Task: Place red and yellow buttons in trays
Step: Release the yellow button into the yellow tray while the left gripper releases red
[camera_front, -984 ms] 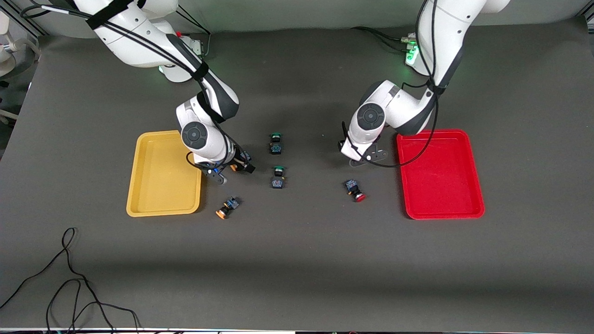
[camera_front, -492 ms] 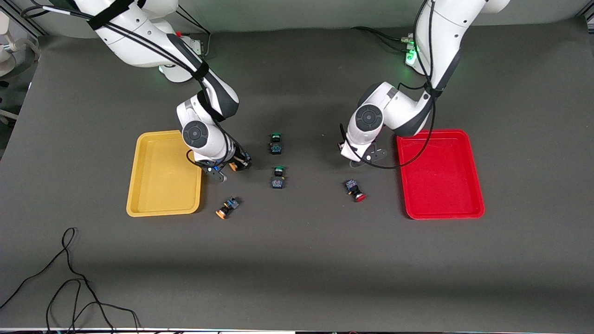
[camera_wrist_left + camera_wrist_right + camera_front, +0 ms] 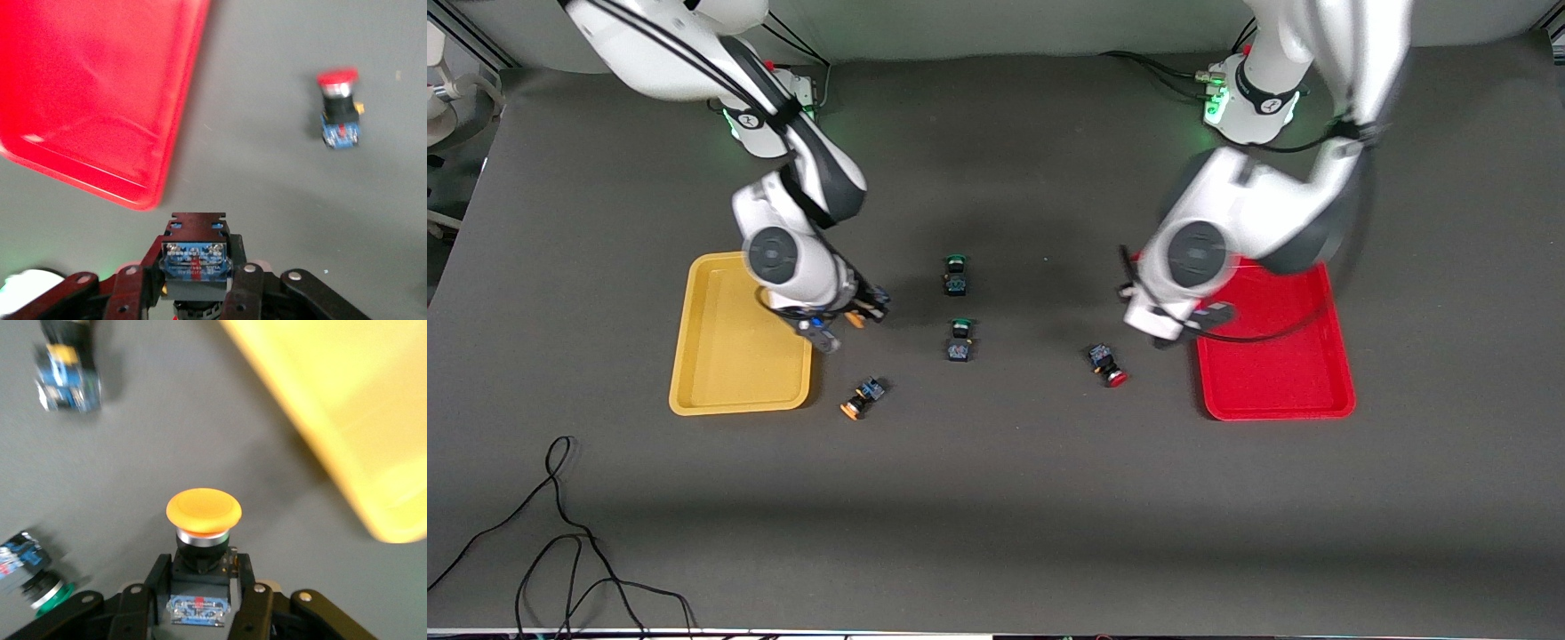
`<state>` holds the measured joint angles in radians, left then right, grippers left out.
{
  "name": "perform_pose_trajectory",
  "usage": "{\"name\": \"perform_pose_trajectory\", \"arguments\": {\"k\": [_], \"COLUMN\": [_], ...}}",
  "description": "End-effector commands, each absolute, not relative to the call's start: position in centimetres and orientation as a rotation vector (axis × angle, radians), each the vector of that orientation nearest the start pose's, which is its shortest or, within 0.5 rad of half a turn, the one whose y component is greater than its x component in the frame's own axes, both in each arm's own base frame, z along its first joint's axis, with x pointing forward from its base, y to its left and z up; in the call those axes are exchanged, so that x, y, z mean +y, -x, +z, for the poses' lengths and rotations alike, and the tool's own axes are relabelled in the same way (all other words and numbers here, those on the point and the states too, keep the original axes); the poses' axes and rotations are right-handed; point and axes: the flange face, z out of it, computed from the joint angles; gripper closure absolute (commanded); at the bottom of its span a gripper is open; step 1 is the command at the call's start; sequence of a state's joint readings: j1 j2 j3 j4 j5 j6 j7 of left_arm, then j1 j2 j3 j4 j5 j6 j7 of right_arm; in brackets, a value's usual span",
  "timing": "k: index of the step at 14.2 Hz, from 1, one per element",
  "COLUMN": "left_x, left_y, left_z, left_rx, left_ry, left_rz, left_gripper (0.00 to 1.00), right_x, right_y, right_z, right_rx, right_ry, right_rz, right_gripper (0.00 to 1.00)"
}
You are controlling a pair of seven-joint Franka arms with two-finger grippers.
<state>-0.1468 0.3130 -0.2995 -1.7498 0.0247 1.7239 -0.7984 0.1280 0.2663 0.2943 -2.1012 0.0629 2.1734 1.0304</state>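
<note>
My left gripper is going to release the red button, now held up beside the tray, inside the red tray. It will let go in the half nearer the green-capped switches (image 3: 1259, 311) (image 3: 67, 63).
My left gripper (image 3: 1183, 331) is shut on a red button (image 3: 197, 260) and holds it up over the table beside the red tray (image 3: 1272, 356). Only the button's blue-black body shows; its cap is hidden. The tray's rim (image 3: 143, 193) is close by in the left wrist view. A second red button (image 3: 1107, 364) lies on the table, also seen in the left wrist view (image 3: 339, 110). My right gripper (image 3: 860, 313) is shut on a yellow button (image 3: 203, 513), up beside the yellow tray (image 3: 738, 333). Another yellow button (image 3: 861, 397) lies nearer the front camera.
Two green-capped switches (image 3: 955, 274) (image 3: 959, 340) lie mid-table between the arms; one shows in the right wrist view (image 3: 27, 577). The yellow tray's rim (image 3: 347, 473) fills one corner of that view. A black cable (image 3: 560, 533) lies near the front edge at the right arm's end.
My left gripper has risen and swung toward the red tray with its button. My right gripper has shifted toward the yellow tray with the yellow button.
</note>
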Motion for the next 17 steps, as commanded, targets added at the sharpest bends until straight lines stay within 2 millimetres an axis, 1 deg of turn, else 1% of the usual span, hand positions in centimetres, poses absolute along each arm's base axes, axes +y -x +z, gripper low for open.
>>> {"name": "perform_pose_trajectory", "arguments": {"k": [1, 2, 3, 4, 5, 6, 7, 8, 9, 10, 11, 13, 14, 15, 16, 17], "left_x": [-14.6, -11.5, -9.5, -8.2, -6.9, -6.3, -6.1, -6.0, -6.0, -6.0, -6.0, -5.8, -5.2, -5.0, -5.6, -6.8], "left_y": [-57.5, -57.7, -57.4, -56.8, -56.0, -55.2, -54.3, -53.5, -53.0, -52.5, -52.3, -52.1, -52.3, -52.7, -53.6, -54.7], "left_z": [38.7, 37.7, 36.0, 34.0, 31.8, 29.7, 27.4, 25.4, 23.2, 21.4, 20.2, 19.3, 20.0, 21.4, 23.5, 26.1], "left_rx": [-0.381, -0.365, -0.353, -0.344, -0.353, -0.361, -0.362, -0.365, -0.362, -0.362, -0.362, -0.366, -0.381, -0.388, -0.390, -0.380], "left_ry": [2.987, 2.988, 2.990, 2.996, 3.000, 3.008, 3.017, 3.026, 3.027, 3.026, 3.030, 3.025, 3.021, 3.017, 3.010, 2.997], "left_rz": [0.501, 0.510, 0.519, 0.515, 0.500, 0.471, 0.440, 0.411, 0.411, 0.416, 0.408, 0.423, 0.415, 0.413, 0.422, 0.455], "left_gripper": [1.00, 1.00, 1.00, 1.00, 1.00, 1.00, 1.00, 1.00, 1.00, 1.00, 1.00, 1.00, 0.32, 0.01, 0.00, 0.00], "right_x": [14.3, 10.1, 6.0, 3.3, 0.7, -1.2, -1.6, -1.6, -1.9, -1.9, -2.1, -2.2, -2.3, -2.3, -2.4, -2.3], "right_y": [-52.3, -52.7, -52.9, -52.3, -51.4, -50.5, -49.8, -49.0, -48.2, -47.6, -47.1, -46.5, -46.4, -46.3, -46.4, -46.6], "right_z": [33.6, 33.5, 33.2, 32.2, 30.8, 29.4, 28.1, 26.8, 25.5, 24.5, 23.6, 22.1, 21.7, 20.9, 20.5, 20.4], "right_rx": [0.835, 0.748, 0.688, 0.633, 0.589, 0.578, 0.582, 0.593, 0.602, 0.601, 0.612, 0.624, 0.628, 0.634, 0.642, 0.646], "right_ry": [3.027, 3.041, 2.999, 2.936, 2.903, 2.893, 2.893, 2.896, 2.903, 2.909, 2.914, 2.926, 2.929, 2.931, 2.932, 2.935], "right_rz": [0.334, 0.366, 0.410, 0.454, 0.480, 0.500, 0.520, 0.525, 0.515, 0.508, 0.503, 0.487, 0.484, 0.497, 0.486, 0.477], "right_gripper": [0.98, 0.98, 0.98, 0.98, 0.98, 0.98, 0.98, 0.98, 0.98, 0.98, 0.96, 0.94, 0.92, 0.76, 0.52, 0.09]}}
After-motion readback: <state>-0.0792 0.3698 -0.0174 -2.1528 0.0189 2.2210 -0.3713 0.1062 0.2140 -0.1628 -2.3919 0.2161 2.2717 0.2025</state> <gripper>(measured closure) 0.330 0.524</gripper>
